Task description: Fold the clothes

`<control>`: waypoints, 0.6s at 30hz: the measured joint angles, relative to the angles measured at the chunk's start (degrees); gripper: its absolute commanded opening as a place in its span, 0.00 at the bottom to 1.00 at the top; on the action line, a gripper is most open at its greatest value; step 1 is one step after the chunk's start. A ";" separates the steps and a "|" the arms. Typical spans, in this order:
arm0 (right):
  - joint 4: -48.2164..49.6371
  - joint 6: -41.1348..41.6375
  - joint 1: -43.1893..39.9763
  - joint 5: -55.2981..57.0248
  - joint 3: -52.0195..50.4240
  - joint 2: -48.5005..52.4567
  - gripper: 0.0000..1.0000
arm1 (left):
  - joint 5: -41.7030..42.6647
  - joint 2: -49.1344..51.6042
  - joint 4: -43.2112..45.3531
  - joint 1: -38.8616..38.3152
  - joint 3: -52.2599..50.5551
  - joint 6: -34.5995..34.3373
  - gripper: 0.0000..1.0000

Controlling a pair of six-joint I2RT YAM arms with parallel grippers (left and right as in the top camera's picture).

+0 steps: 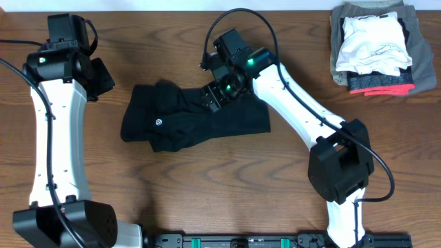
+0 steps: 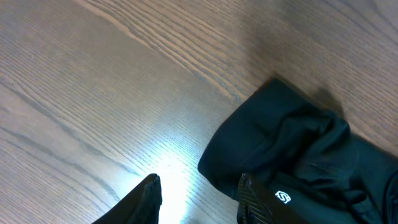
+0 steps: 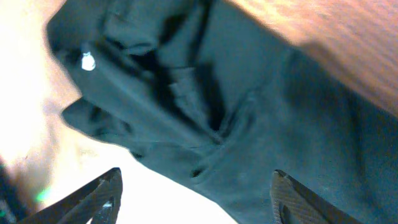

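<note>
My right gripper will grab the middle of the black T-shirt's end edge (image 1: 268,112), the edge that is farthest from the small white logo.
The black T-shirt (image 1: 189,120) lies crumpled and partly folded in the middle of the wooden table, its small white round logo (image 1: 158,122) facing up near its left end. It fills the right wrist view (image 3: 236,118) and shows at the right of the left wrist view (image 2: 292,155). My right gripper (image 1: 215,93) is open and empty, hovering over the middle of the shirt. My left gripper (image 1: 103,79) is open and empty over bare table, up and left of the shirt, its fingers (image 2: 199,199) beside the shirt's corner.
A stack of folded garments (image 1: 375,45), white on top of grey and red-striped ones, sits at the back right corner. The right arm's base (image 1: 304,240) stands at the front right, the left arm's base (image 1: 62,224) at the front left.
</note>
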 measured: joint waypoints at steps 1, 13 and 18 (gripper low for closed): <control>-0.39 -0.33 0.17 -0.55 0.13 0.00 0.75 | 0.00 0.02 0.02 0.00 0.00 0.00 0.43; -3.06 3.37 -2.60 8.55 2.03 0.00 0.46 | 0.00 0.09 0.02 0.00 0.00 -0.07 0.37; -2.80 4.52 -2.67 11.93 1.75 0.00 0.52 | 2.71 1.66 0.42 0.02 -0.42 1.95 0.36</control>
